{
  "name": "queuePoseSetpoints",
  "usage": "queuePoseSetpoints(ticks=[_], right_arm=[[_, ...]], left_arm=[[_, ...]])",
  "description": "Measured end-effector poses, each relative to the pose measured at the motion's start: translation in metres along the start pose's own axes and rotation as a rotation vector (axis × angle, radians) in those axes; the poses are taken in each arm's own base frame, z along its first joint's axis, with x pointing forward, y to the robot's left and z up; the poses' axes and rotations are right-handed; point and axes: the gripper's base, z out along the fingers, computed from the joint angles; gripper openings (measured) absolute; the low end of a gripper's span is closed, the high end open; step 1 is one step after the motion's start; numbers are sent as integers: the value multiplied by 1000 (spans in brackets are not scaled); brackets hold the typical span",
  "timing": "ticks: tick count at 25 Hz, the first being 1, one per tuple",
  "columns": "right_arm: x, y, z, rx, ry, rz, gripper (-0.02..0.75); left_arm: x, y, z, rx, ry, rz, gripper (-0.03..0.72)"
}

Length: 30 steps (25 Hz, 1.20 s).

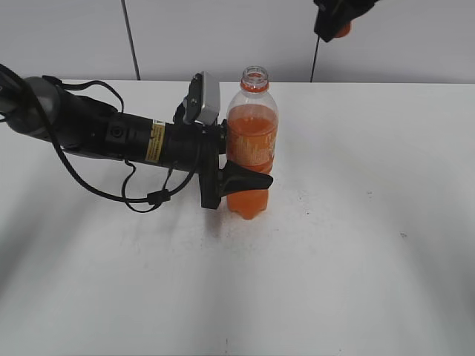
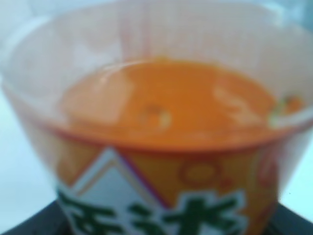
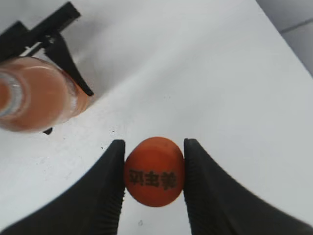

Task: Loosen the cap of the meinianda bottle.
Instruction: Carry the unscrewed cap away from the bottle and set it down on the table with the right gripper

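Note:
The robot's right gripper should release the orange cap on the white table [image 1: 417, 208], just behind the small dark speck.
The meinianda bottle [image 1: 251, 148] stands upright on the white table with its mouth open and its orange neck ring showing. My left gripper [image 1: 236, 176] is shut on the bottle's lower body from the left. The bottle's label and orange liquid fill the left wrist view [image 2: 161, 147]. My right gripper [image 3: 154, 176] is shut on the small orange cap [image 3: 154, 171], held high above the table, away from the bottle. In the exterior view the cap [image 1: 342, 30] and right gripper [image 1: 335, 21] are at the top edge. The bottle also shows in the right wrist view [image 3: 34, 93].
The white table [image 1: 356, 245] spreads around the bottle. A grey wall with dark vertical seams [image 1: 130, 37] stands behind it. The left arm and its cables [image 1: 111, 141] lie across the left side of the table.

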Motion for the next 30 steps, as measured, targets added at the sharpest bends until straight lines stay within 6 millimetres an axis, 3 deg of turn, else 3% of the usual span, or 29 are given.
queuePoseSetpoints(ticks=[5,10,14,18,23,30], right_arm=[[45,-38,23,11,94,323,273],[110,-66,63,48,179,640,273],[155,-73,89,80,208,814,273],[188,-66,111,93,235,910,273],[211,-53,133,71,295,946,273],[224,-48,170,41,353,951,273]], left_arm=[[0,0,0,0,0,0,420],[0,0,0,0,0,0,420],[0,0,0,0,0,0,420],[0,0,0,0,0,0,420],[0,0,0,0,0,0,420],[0,0,0,1,-2,0,420]])
